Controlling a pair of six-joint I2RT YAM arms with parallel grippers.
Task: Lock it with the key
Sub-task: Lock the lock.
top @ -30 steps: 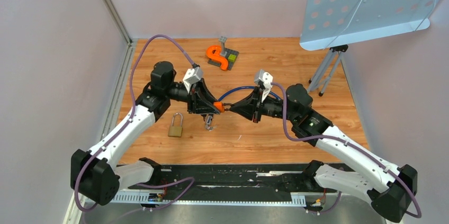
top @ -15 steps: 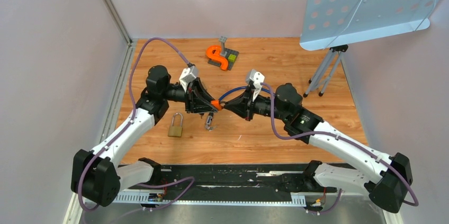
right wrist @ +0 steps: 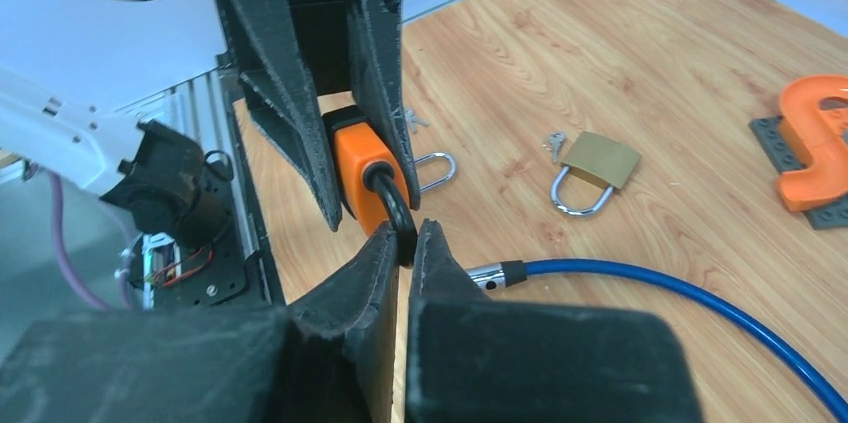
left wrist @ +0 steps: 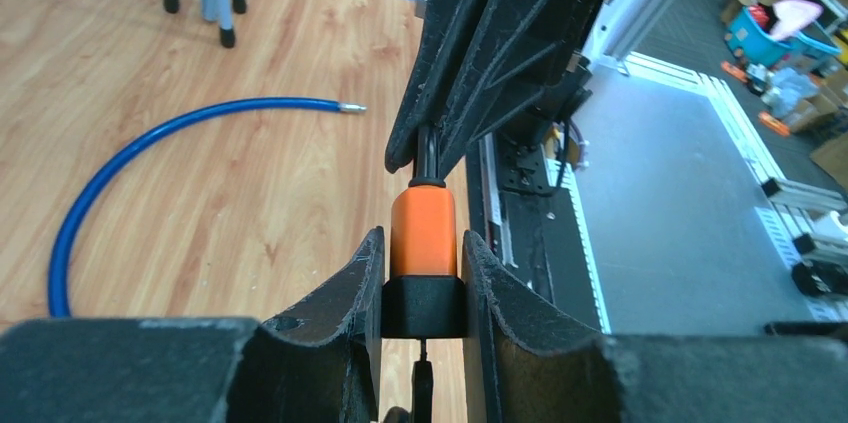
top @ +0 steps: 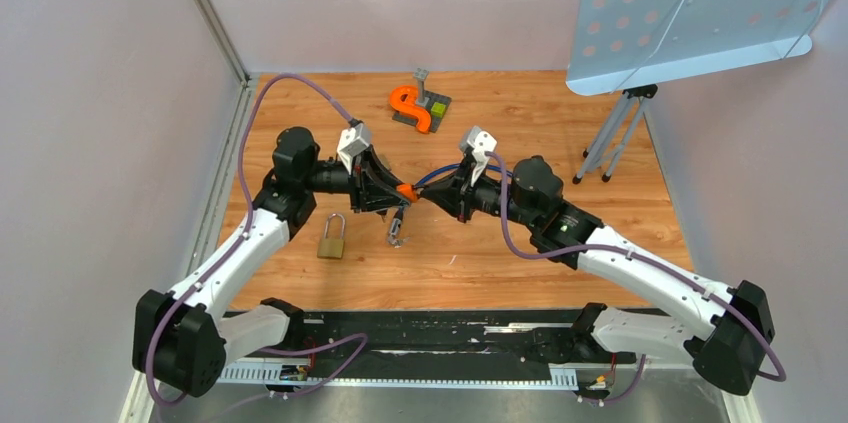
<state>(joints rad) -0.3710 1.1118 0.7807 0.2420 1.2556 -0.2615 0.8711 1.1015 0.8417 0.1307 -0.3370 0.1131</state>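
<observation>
The robot's right gripper pinches only the end of the padlock's shackle, so it should grip closer to the padlock's orange body (right wrist: 381, 181) before the left gripper takes the key.
An orange padlock (left wrist: 423, 228) with a black base is clamped between the fingers of my left gripper (left wrist: 423, 248), held above the table. My right gripper (right wrist: 405, 235) is shut on the padlock's black shackle (right wrist: 392, 205). In the top view the two grippers meet tip to tip at the orange padlock (top: 406, 193), left gripper (top: 398, 193) and right gripper (top: 424, 196). The blue cable's metal end (top: 397, 232) shows just below the lock; a thin link runs down from the lock's base (left wrist: 422, 351). I cannot tell whether a key sits in the keyhole.
A brass padlock (top: 332, 238) lies on the wood table left of the grippers, also in the right wrist view (right wrist: 598, 165). A blue cable (right wrist: 680, 288) curves behind the right gripper. An orange S-shaped piece on a grey plate (top: 418, 108) sits at the back. A tripod (top: 615, 133) stands at right.
Both grippers, joined on the orange padlock, have shifted a little left and toward the back. The right arm has stretched further left. The brass padlock has not moved.
</observation>
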